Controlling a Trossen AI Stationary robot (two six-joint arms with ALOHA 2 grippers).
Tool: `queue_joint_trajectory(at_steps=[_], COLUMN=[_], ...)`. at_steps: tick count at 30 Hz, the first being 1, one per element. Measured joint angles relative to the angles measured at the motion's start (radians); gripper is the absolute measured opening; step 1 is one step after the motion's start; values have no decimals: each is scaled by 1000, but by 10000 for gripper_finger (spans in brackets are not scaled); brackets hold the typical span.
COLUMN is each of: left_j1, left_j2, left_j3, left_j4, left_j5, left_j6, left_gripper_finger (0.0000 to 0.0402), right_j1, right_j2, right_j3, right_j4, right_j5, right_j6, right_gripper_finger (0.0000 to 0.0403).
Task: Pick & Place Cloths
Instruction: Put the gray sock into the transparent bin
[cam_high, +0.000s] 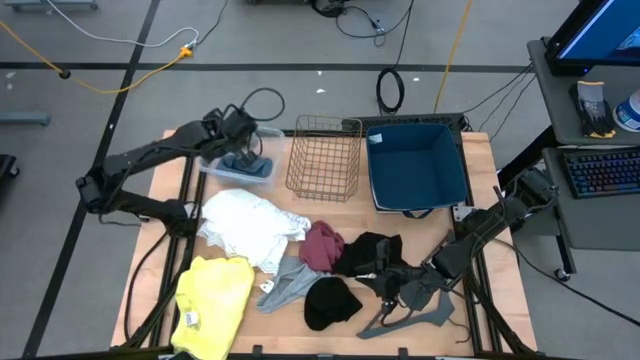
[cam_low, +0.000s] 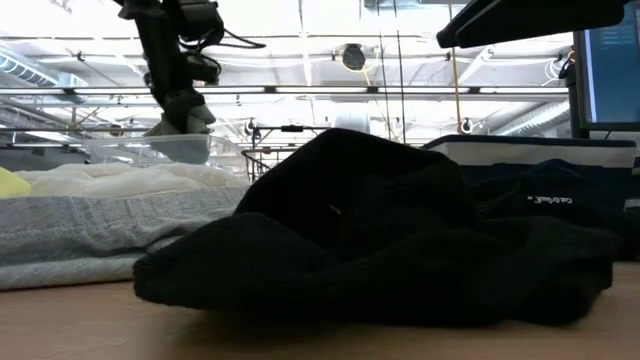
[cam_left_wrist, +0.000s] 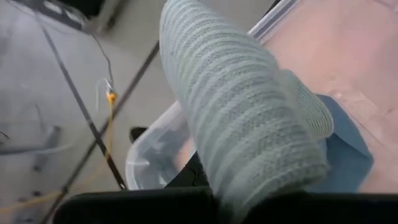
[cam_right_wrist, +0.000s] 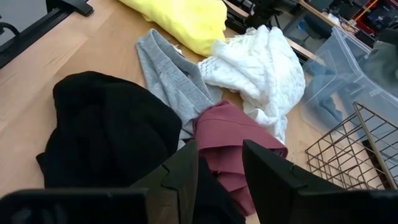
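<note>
Next, my left gripper releases the knit cloth on top of the blue cloth in the clear plastic bin (cam_high: 246, 158) (cam_left_wrist: 334, 146).
My left gripper (cam_high: 238, 140) is over the clear plastic bin (cam_high: 232, 170) at the table's far left, shut on a pale grey-green ribbed knit cloth (cam_left_wrist: 249, 118). A blue cloth (cam_left_wrist: 351, 149) lies in that bin. My right gripper (cam_right_wrist: 219, 171) is open, low over the near right of the table. It stands above the edge of a black cloth (cam_high: 370, 255) where that cloth meets the maroon cloth (cam_right_wrist: 230, 134). The white (cam_high: 250, 225), yellow (cam_high: 215, 300) and grey (cam_high: 285, 282) cloths and a second black piece (cam_high: 330, 302) lie loose on the table. My left gripper holds the knit cloth from above. The cloth itself covers the fingers, so which part they hold does not show. It hangs below the gripper (cam_low: 180, 142), lifted clear, just above the bin's rim (cam_left_wrist: 146, 155). My right gripper: whether its fingertips (cam_right_wrist: 183, 177) touch the black cloth I cannot tell.
A wire basket (cam_high: 325, 160) and a blue fabric bin (cam_high: 418, 165) stand side by side at the table's far edge. A grey plastic hanger (cam_high: 415, 308) lies beside my right gripper near the near right corner. Bare wood shows along the near edge.
</note>
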Motion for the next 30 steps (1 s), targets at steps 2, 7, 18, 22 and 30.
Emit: queue_joint_trajectory(at_steps=[2, 7, 18, 22, 30], left_j1=[18, 53, 109, 118, 119], left_j2=[5, 5, 5, 9, 94], left_j3=[0, 0, 0, 0, 0], left_j4=[-8, -8, -70, -81, -78], left_j5=[23, 129, 287, 305, 303], left_j6=[-25, -79, -199, -211, -217], left_gripper_finger=[11, 9, 16, 18, 31], right_j1=[0, 0, 0, 0, 0], right_j2=[0, 0, 0, 0, 0], right_j3=[0, 0, 0, 0, 0], right_j4=[0, 1, 1, 1, 1], right_j5=[0, 0, 0, -1, -1], right_j6=[0, 0, 14, 14, 14], right_gripper_finger=[117, 115, 114, 114, 114])
